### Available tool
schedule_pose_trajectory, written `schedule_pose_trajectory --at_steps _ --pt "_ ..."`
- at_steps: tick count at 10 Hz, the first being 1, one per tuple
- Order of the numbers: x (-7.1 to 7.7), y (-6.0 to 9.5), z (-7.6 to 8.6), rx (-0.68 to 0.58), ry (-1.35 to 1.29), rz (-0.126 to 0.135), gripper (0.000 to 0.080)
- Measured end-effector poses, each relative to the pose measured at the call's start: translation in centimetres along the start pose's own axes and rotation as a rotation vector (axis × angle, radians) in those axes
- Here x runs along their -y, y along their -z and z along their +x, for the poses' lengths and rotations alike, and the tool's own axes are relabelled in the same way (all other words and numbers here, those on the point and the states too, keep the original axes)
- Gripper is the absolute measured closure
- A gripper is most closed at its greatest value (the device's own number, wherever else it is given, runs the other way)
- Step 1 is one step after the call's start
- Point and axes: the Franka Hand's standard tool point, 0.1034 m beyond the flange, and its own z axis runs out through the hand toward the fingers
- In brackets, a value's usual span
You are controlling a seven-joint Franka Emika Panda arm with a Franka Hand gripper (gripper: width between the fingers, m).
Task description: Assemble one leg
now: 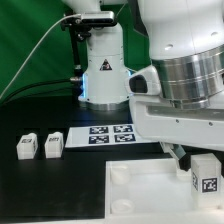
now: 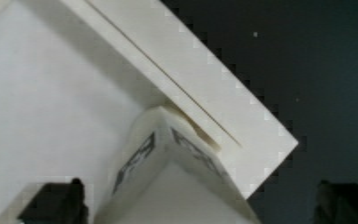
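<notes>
I can see the leg's edge facing cornerwise between my fingers, so next I keep my gripper open, turn it square to the leg and close it on its flat sides [image 2: 135, 158] before I twist the leg in.
One leg [image 1: 206, 176], a small white block with a black-and-white tag, stands at the near corner of the large white panel [image 1: 140, 195] at the exterior view's right. My gripper [image 1: 195, 162] hangs right over it. In the wrist view the leg [image 2: 179, 165] rises between my two dark fingers [image 2: 55, 202], with a gap showing on at least one side, so the jaws stand open around it. The panel [image 2: 60, 90] fills much of that view. Two more legs [image 1: 25, 146] [image 1: 52, 145] stand side by side on the black table at the exterior view's left.
The marker board [image 1: 110, 133] lies on the table behind the panel. The arm's white base [image 1: 105, 70] stands behind it. The arm's big body [image 1: 185, 70] hides the scene's far right part.
</notes>
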Motion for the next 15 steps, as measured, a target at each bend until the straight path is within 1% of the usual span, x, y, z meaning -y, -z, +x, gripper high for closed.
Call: schedule_pose_trajectory --at_steps 1,2,4,5,6,7,8,9,10,11,12,13,14,15 --pt "-0.20 -0.10 0.15 -0.013 0.180 -0.024 0.0151" --pt "-0.39 0.05 0.49 -0.018 0.306 -0.032 0.0151" --pt "-0.51 0.08 0.63 -0.017 0.412 -0.032 0.0151" --pt "-0.47 0.05 0.56 -0.016 0.381 -0.030 0.0151" --pt "-0.48 0.05 0.57 -0.016 0.379 -0.029 0.0255" --pt "-0.46 0.04 0.55 -0.016 0.341 -0.029 0.0389" --pt "-0.41 0.01 0.47 -0.014 0.222 -0.023 0.0389" --pt "-0.62 0.01 0.61 -0.015 0.106 -0.022 0.0501" --pt "-0.66 -0.02 0.60 -0.016 0.022 -0.022 0.0501" --pt "-0.79 -0.05 0.66 -0.012 -0.128 -0.013 0.0501" --pt "-0.96 -0.07 0.78 -0.001 -0.261 0.004 0.0501" --pt "-1.04 -0.13 0.74 0.012 -0.451 0.016 0.0501" --pt "-1.04 -0.18 0.60 0.025 -0.624 0.027 0.0501" --pt "-0.95 -0.16 0.46 0.031 -0.744 0.033 0.0501"
